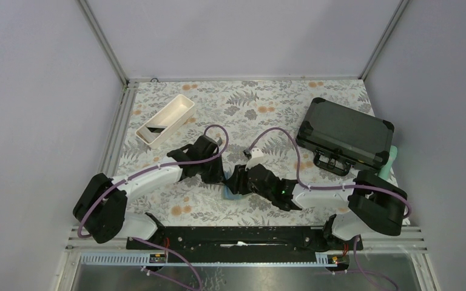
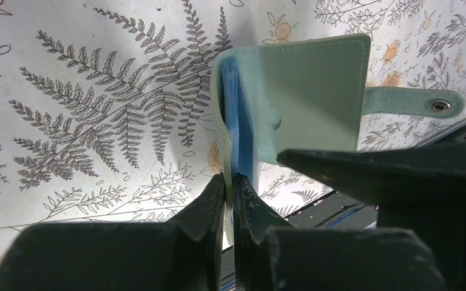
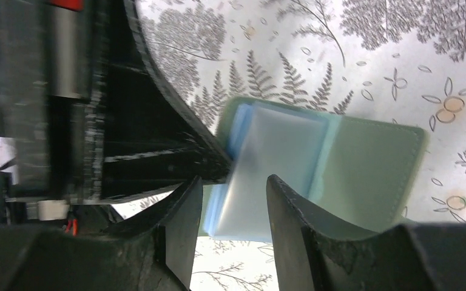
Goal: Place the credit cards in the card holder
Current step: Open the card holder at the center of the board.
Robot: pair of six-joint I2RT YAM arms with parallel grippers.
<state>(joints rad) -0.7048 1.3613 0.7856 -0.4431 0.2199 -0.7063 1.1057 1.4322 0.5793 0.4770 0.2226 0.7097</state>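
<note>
The top pocket lies flat on the stack under my open right fingers; next I back off, then pinch the pocket's near edge (image 3: 243, 237) to fold it away.
The sage-green card holder (image 2: 303, 91) is held open in the air above the fern-print cloth, its pale blue pockets (image 3: 267, 157) fanned out and its snap strap (image 2: 412, 102) sticking out to the side. My left gripper (image 2: 230, 179) is shut on the edge of one green cover. My right gripper (image 3: 233, 206) hovers over the pockets with its jaws apart; the top pocket's edge sits between them with a gap beside it. In the top view both grippers (image 1: 218, 176) (image 1: 238, 182) meet over the card holder (image 1: 230, 194). The credit cards are not plainly in view.
A white oblong tray (image 1: 185, 104) stands at the back left, with a dark flat shape (image 1: 156, 128) in it that is too small to identify. A large black hard case (image 1: 346, 134) lies at the back right, and a teal object (image 1: 388, 163) is by the right edge.
</note>
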